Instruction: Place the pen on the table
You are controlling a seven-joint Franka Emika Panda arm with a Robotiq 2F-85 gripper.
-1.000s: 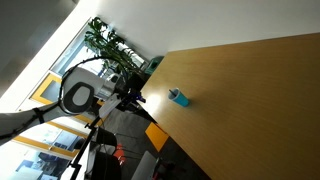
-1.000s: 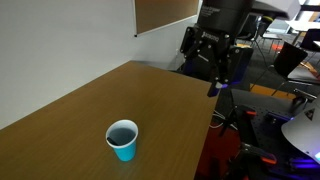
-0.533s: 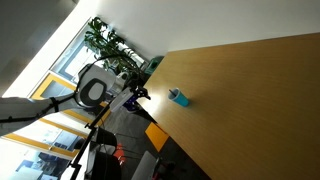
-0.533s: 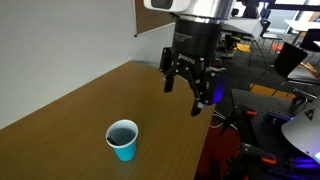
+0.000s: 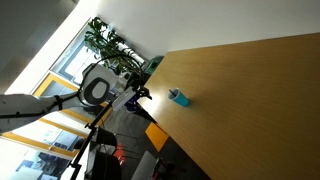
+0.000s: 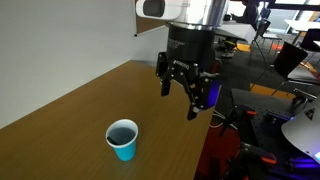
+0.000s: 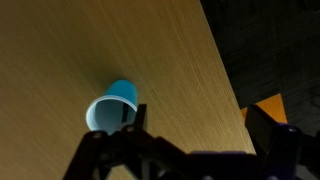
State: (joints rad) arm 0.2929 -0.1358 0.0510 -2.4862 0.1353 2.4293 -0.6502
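I will bring my gripper closed on the upper end (image 5: 174, 92) (image 7: 124, 117) of the pen that is standing inside the teal cup.
A small teal cup (image 6: 122, 138) stands upright on the light-brown wooden table (image 6: 90, 100) near its corner; it also shows in an exterior view (image 5: 178, 97) and in the wrist view (image 7: 110, 105). The pen shows as a dark stick inside the cup, in both exterior views and in the wrist view. My gripper (image 6: 180, 94) is open and empty, hanging above the table's edge beyond the cup. In the wrist view the jaws (image 7: 195, 125) are wide apart with bare table (image 7: 100, 40) between them, the cup just by the left finger.
The table edge (image 7: 222, 70) runs close under the gripper, with dark floor beyond it. An orange object (image 5: 156, 136) sits off the table below the edge. A potted plant (image 5: 105, 40) and windows stand behind the arm. Office chairs and gear (image 6: 285, 60) fill the background.
The arm has shifted a little, still near the table edge, with its jaws now pointing down. The cup has not moved.
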